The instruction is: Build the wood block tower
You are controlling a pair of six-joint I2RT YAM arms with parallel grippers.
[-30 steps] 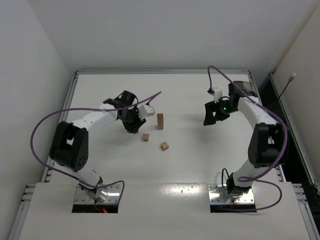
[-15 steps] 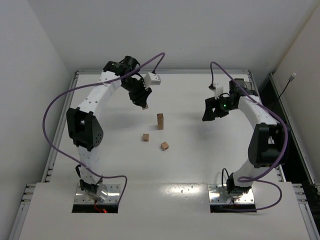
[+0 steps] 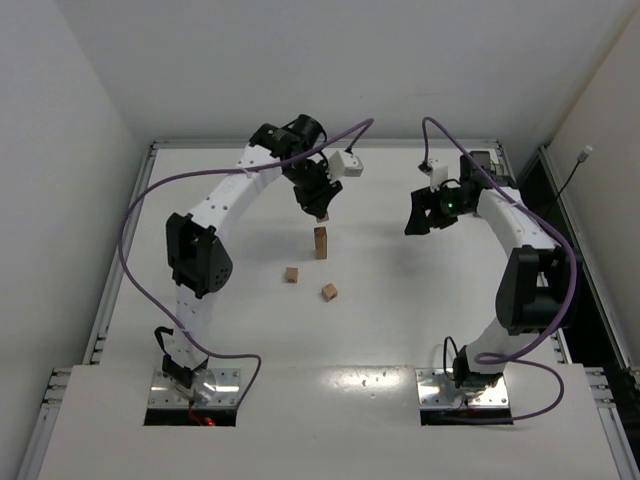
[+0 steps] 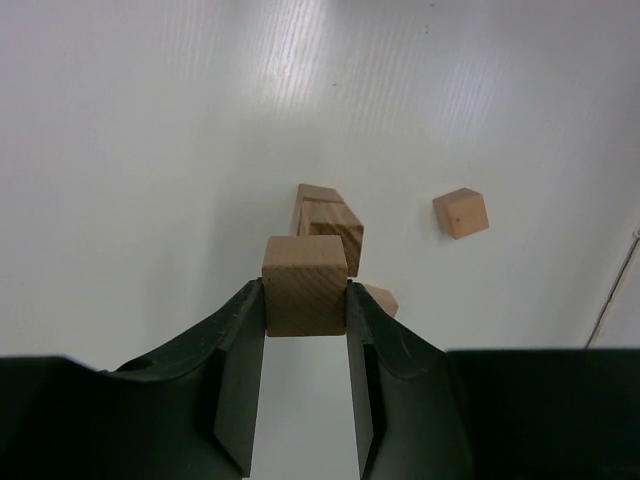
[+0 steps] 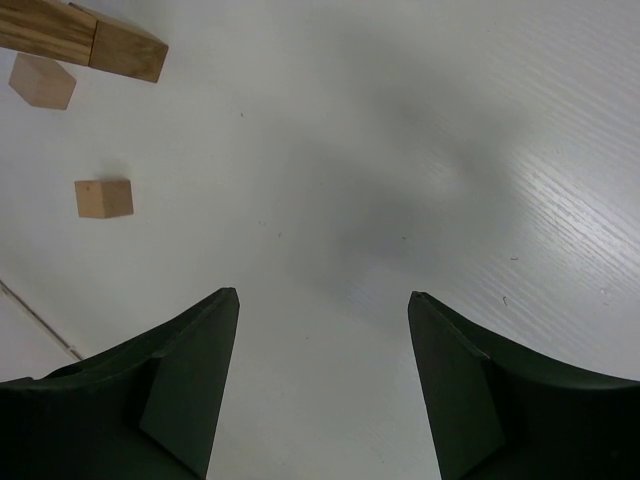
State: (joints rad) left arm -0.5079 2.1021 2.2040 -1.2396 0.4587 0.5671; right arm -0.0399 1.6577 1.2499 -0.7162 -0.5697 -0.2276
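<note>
Next, I let go of the wood cube with my left gripper on the top block of the short tower (image 3: 320, 231) (image 4: 334, 240).
The tower (image 3: 320, 242) is a short column of tan wood blocks in the middle of the table. My left gripper (image 3: 321, 208) hangs just above it, shut on a wood cube (image 4: 306, 285). In the left wrist view the tower (image 4: 330, 215) lies just beyond the held cube. Two loose wood blocks lie on the table, one (image 3: 291, 274) near-left of the tower and one (image 3: 329, 291) nearer the front. My right gripper (image 3: 414, 220) is open and empty, off to the tower's right. The right wrist view shows its jaws wide apart (image 5: 323, 295) and the tower (image 5: 85, 38) at the upper left.
White table with a raised rim at the back (image 3: 330, 143) and white walls on both sides. The purple cables (image 3: 140, 200) loop above both arms. The loose blocks also show in the left wrist view (image 4: 461, 212) and the right wrist view (image 5: 104, 198).
My left arm has swung from left of the tower up, back and to the right, carrying the cube, and now hangs over the tower. The right arm has barely moved.
</note>
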